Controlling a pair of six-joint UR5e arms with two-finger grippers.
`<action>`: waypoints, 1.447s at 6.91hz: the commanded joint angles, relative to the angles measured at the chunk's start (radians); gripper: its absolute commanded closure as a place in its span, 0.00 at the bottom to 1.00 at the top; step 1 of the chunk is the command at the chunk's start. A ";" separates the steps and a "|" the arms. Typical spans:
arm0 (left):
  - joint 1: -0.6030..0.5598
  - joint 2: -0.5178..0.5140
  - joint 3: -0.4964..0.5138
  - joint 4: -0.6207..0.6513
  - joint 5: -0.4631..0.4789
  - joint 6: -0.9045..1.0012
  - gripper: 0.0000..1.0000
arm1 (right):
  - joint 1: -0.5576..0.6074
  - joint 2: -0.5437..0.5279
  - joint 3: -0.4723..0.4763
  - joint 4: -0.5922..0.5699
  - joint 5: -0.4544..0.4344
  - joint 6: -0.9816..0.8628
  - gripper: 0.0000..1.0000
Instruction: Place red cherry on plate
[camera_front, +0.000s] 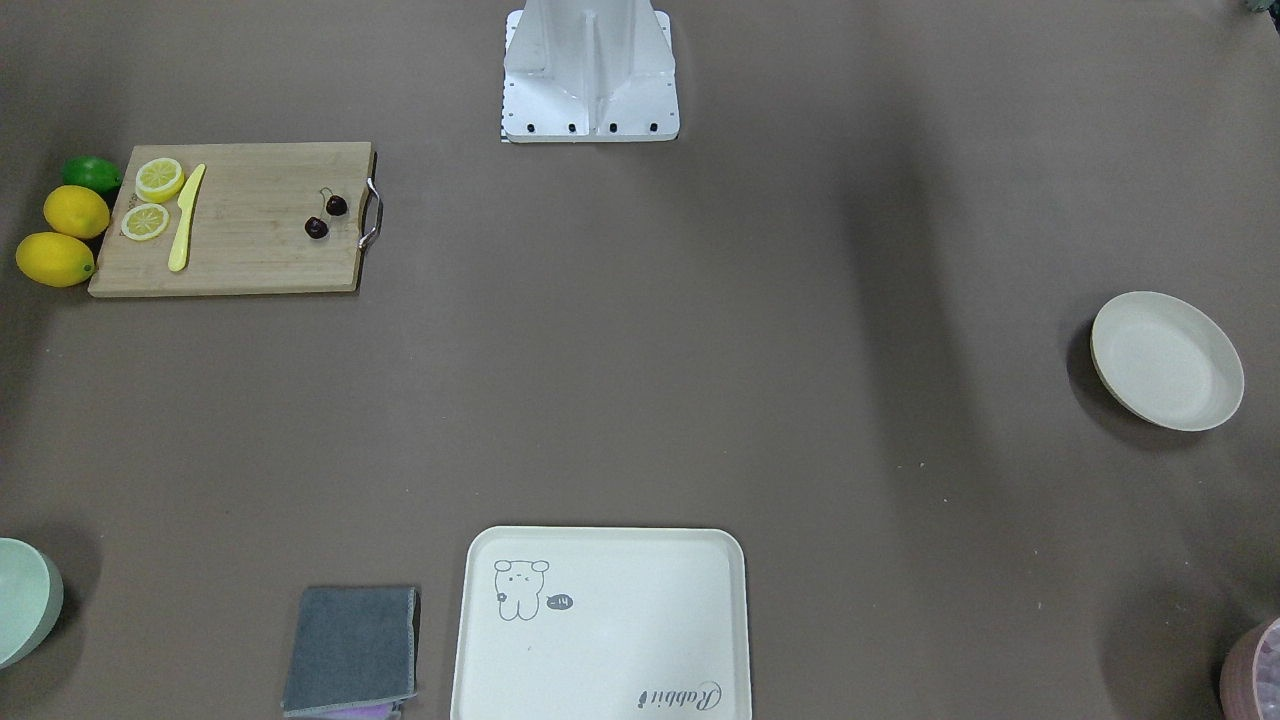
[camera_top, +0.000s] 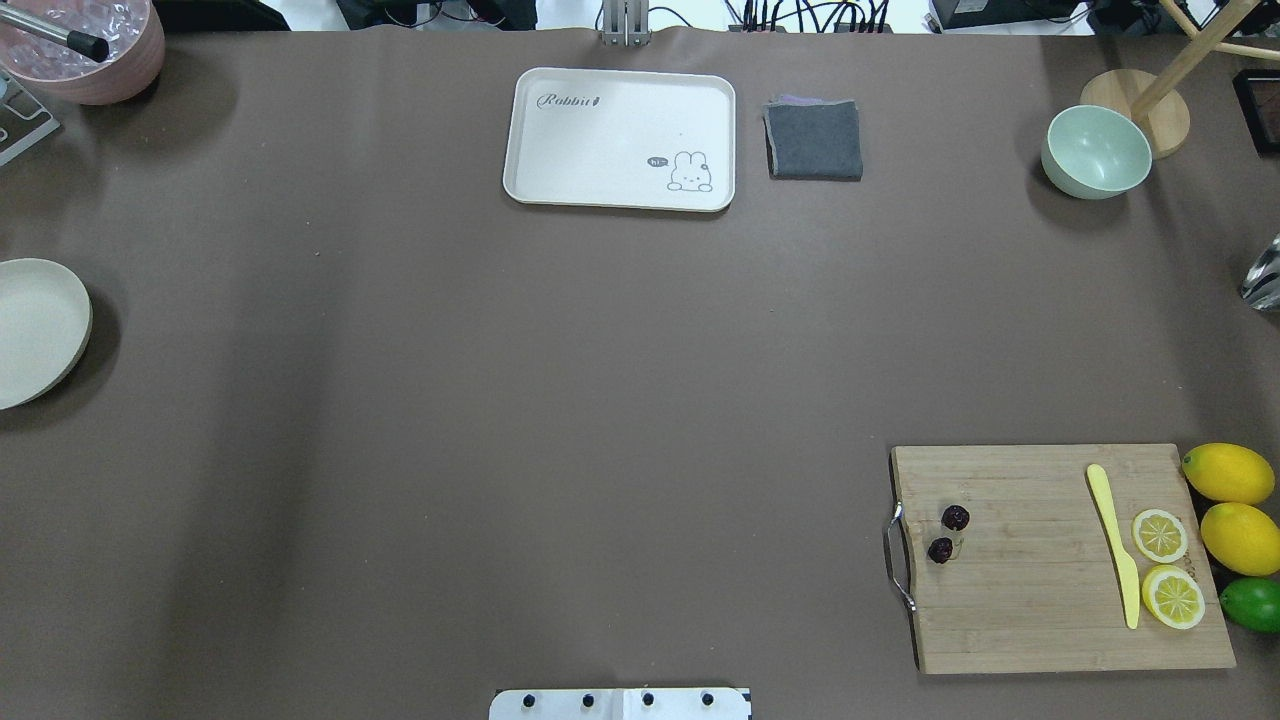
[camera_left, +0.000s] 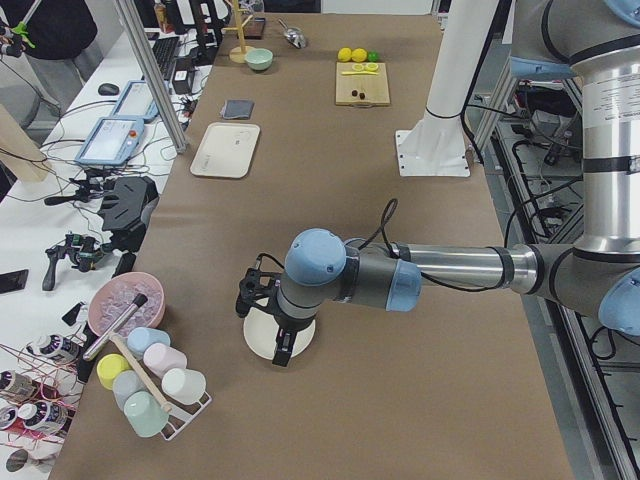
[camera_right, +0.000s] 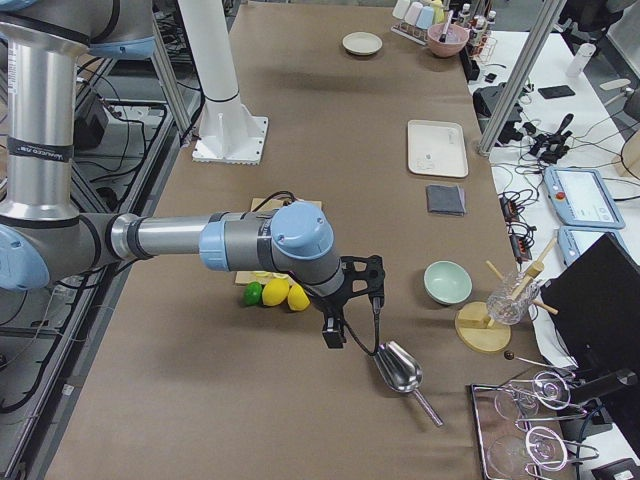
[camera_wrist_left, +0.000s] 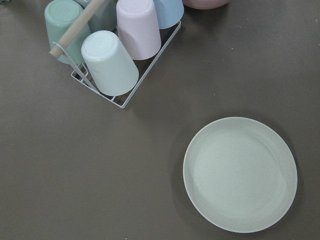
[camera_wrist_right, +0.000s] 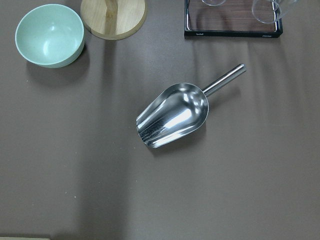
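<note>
The plate's rim (camera_front: 1221, 332) (camera_wrist_left: 186, 193) on the side farthest from the cutting board is the next place for my left gripper to go and close.
The red cherry (camera_front: 326, 216) (camera_top: 948, 534), a pair of dark maroon balls joined by thin stems, lies on a wooden cutting board (camera_front: 250, 250) near its metal handle. Far across the table at the edge rests the off-white round plate (camera_front: 1166, 360) (camera_top: 35, 330) (camera_wrist_left: 240, 172), with nothing on it. My left gripper (camera_left: 282, 352) hangs above the plate (camera_left: 258, 338), seen only from the side, so I cannot tell whether it is open or shut. My right gripper (camera_right: 333, 335) hovers past the lemons near a steel scoop, and I cannot tell its state either.
The board also carries lemon slices (camera_front: 159, 178) and a yellow knife (camera_front: 186, 218); whole lemons (camera_front: 62, 235) and a lime (camera_front: 92, 174) lie beside it. A cream tray (camera_top: 620, 138), grey cloth (camera_top: 814, 140), green bowl (camera_top: 1096, 150), steel scoop (camera_wrist_right: 175, 115) and cup rack (camera_wrist_left: 115, 55) stand around.
</note>
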 joint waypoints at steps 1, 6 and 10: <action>0.000 0.012 -0.005 -0.004 0.000 0.004 0.02 | 0.001 -0.010 0.002 0.001 0.002 0.000 0.00; 0.007 -0.011 0.113 -0.001 -0.159 -0.004 0.02 | -0.004 -0.019 -0.005 0.001 0.002 -0.002 0.00; 0.150 -0.198 0.499 -0.214 -0.201 -0.084 0.02 | -0.005 -0.033 0.002 0.003 0.002 -0.015 0.00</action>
